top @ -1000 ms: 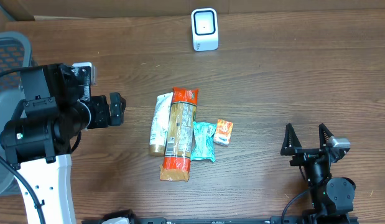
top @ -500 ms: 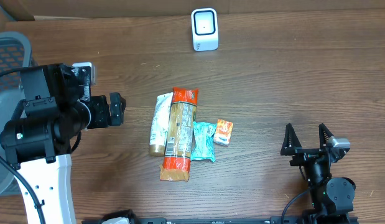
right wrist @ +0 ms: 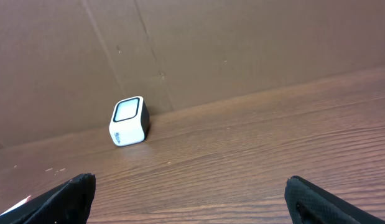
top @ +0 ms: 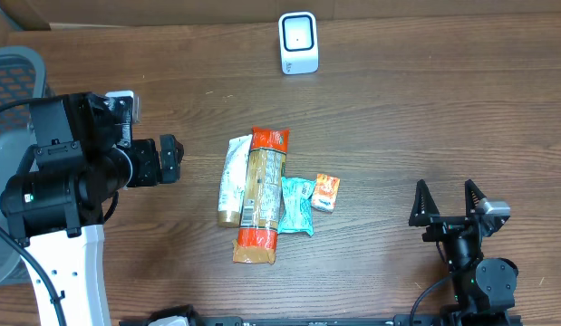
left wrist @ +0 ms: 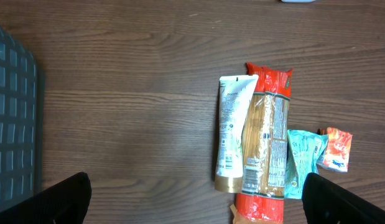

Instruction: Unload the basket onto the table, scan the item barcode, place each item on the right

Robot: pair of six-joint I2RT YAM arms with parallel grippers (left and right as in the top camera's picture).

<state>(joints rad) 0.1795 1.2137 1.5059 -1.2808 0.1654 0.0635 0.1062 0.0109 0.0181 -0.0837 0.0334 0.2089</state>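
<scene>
I will next close my right gripper on the outer edge of the orange packet (top: 334, 193), which is the side that faces away from the teal packet.
Several items lie together mid-table: a white tube (top: 232, 179), a long pasta pack with red ends (top: 262, 195), a teal packet (top: 297, 205) and a small orange packet (top: 326, 192). The white scanner (top: 298, 43) stands at the far edge. My left gripper (top: 169, 158) hovers left of the pile, open and empty. In the left wrist view the tube (left wrist: 232, 134) and pasta pack (left wrist: 267, 143) lie between and beyond the left gripper (left wrist: 198, 208); a barcode (left wrist: 250, 173) shows on the pack. My right gripper (top: 446, 201) stands open at the near right, facing the scanner (right wrist: 128, 121).
A grey plastic basket (top: 13, 72) sits at the table's left edge. A brown cardboard wall (right wrist: 242, 43) rises behind the scanner. Bare wood lies between the pile and the right gripper (right wrist: 192, 202).
</scene>
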